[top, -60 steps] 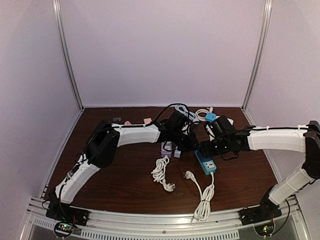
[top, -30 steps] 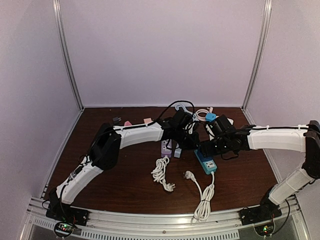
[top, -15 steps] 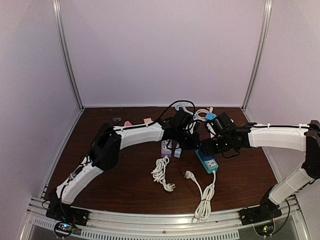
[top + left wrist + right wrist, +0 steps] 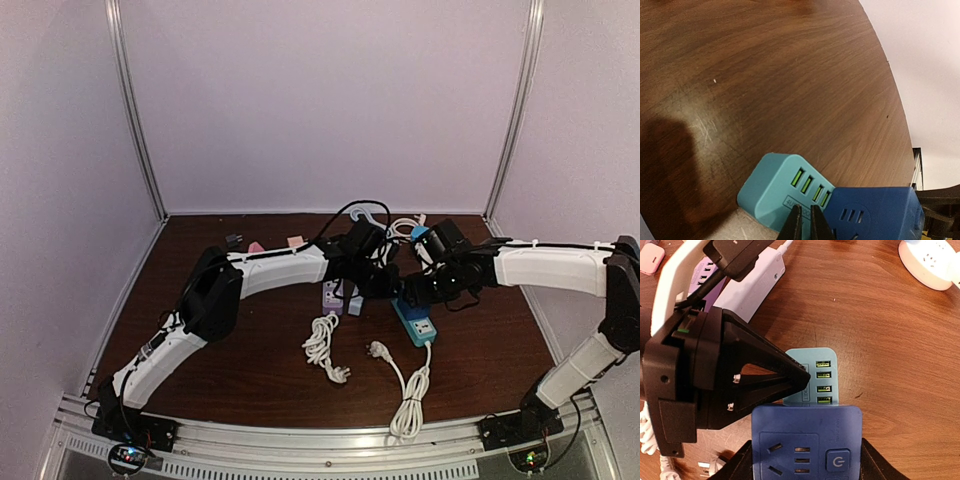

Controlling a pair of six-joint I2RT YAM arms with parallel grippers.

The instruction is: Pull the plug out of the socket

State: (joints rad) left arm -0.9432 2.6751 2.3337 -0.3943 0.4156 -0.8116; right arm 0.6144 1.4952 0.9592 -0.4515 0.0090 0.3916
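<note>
The robot's right gripper needs to release the blue plug on the brown table (image 4: 464, 289) (image 4: 941, 410) in front of the round white socket.
A teal power strip with a blue plug in it lies on the brown table. My right gripper (image 4: 807, 462) is shut on the blue plug, one finger on each side. My left gripper (image 4: 803, 222) is shut and empty, its tips resting on the teal power strip (image 4: 785, 187); it also shows in the right wrist view (image 4: 802, 377). No plug shows in the one outlet visible on the teal power strip. A white plug (image 4: 377, 350) lies loose on the table in front of the teal power strip, with its cable (image 4: 408, 400) running toward the near edge.
A purple strip (image 4: 331, 297) and a white strip (image 4: 757, 282) lie left of the teal power strip under the left arm. A coiled white cable (image 4: 320, 340) lies nearer. A round white socket (image 4: 930, 262) and tangled cables sit behind.
The left gripper moved right onto the teal power strip. The right gripper and the teal power strip shifted slightly toward the back.
</note>
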